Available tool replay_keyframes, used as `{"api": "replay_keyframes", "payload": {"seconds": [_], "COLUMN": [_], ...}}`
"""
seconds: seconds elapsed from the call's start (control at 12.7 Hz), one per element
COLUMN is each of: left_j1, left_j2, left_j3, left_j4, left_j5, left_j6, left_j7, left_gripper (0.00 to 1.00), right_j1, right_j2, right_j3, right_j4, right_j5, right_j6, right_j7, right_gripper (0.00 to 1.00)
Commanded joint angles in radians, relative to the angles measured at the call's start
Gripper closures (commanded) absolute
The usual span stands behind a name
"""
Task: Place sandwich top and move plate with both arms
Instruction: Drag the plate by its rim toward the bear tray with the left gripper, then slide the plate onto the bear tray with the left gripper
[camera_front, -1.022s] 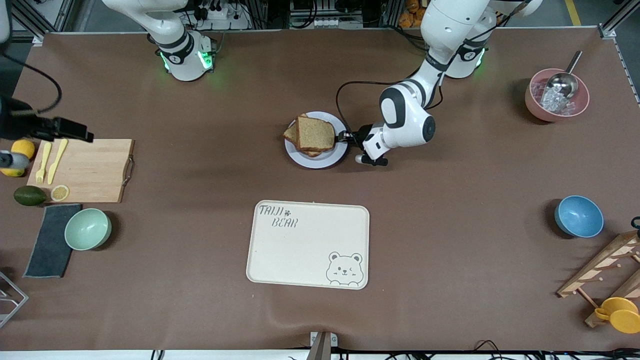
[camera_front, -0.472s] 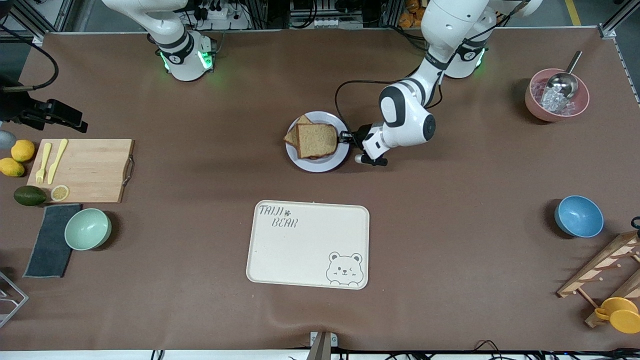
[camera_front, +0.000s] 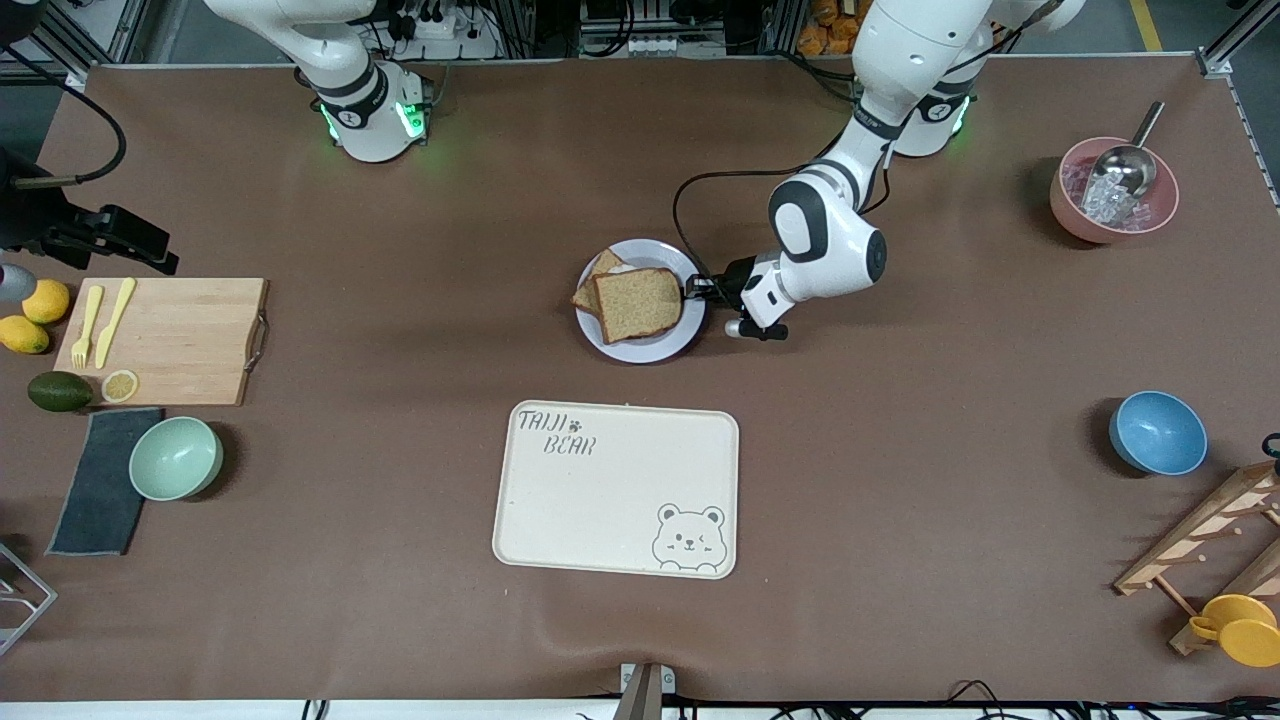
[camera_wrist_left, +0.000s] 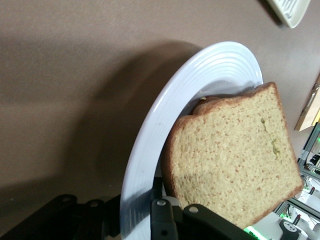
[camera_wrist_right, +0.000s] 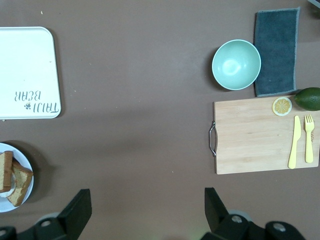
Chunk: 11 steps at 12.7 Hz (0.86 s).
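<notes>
Next, my left gripper lets go of the plate on the cream bear tray (camera_front: 602, 469), over most of the tray's lettering and beside the bear face.
The sandwich top (camera_front: 638, 303) lies on a lower slice on the pale plate (camera_front: 650, 348), mid-table between the arm bases and the tray. My left gripper (camera_front: 697, 290) is shut on the plate's rim at the edge toward the left arm's end. In the left wrist view the rim (camera_wrist_left: 200, 75) runs between the fingers of my left gripper (camera_wrist_left: 150, 212), with the top slice (camera_wrist_left: 235, 155) beside them and a shadow under the plate. My right gripper (camera_front: 140, 248) is open and empty, high over the right arm's end of the table; its own view (camera_wrist_right: 145, 210) shows the plate (camera_wrist_right: 30, 175) far off.
A cream bear tray (camera_front: 615, 490) lies nearer the front camera than the plate. A cutting board (camera_front: 180, 340) with cutlery, a mint bowl (camera_front: 175, 457) and a grey cloth (camera_front: 100, 480) are at the right arm's end. A pink bowl (camera_front: 1113, 190), blue bowl (camera_front: 1157, 432) and wooden rack (camera_front: 1210, 540) are at the left arm's end.
The left gripper has carried the plate with the sandwich toward the front camera and a little toward the left arm's end. The top slice has turned slightly. The right gripper has shifted a little.
</notes>
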Motion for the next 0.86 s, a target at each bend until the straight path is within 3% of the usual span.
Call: {"api": "replay_keyframes", "payload": {"seconds": [0.0,0.39,0.79], "left_j1": [0.005,-0.001,0.007], "left_j2": [-0.065,-0.045,0.119], "left_j3": [-0.005,-0.003,0.009], "left_j4": [-0.019,0.059,0.288], "left_j5": [-0.052,-0.218,-0.207], "left_j6": [0.029,0.105,0.128], "left_j7": [0.035,0.144,0.116], "left_gripper": [1.00,1.00,1.00], "right_j1": [-0.029,-0.027,-0.029], "right_j2": [-0.071,-0.062,-0.061], "right_j3": [0.030,0.035,0.035], "right_j4": [-0.090,-0.089,-0.086], "right_j5": [-0.013,-0.013,-0.017], "right_j6": [0.044,0.055,0.053], "right_j7": [0.012,0.010,0.009], "right_gripper": [0.00,0.00,0.00]}}
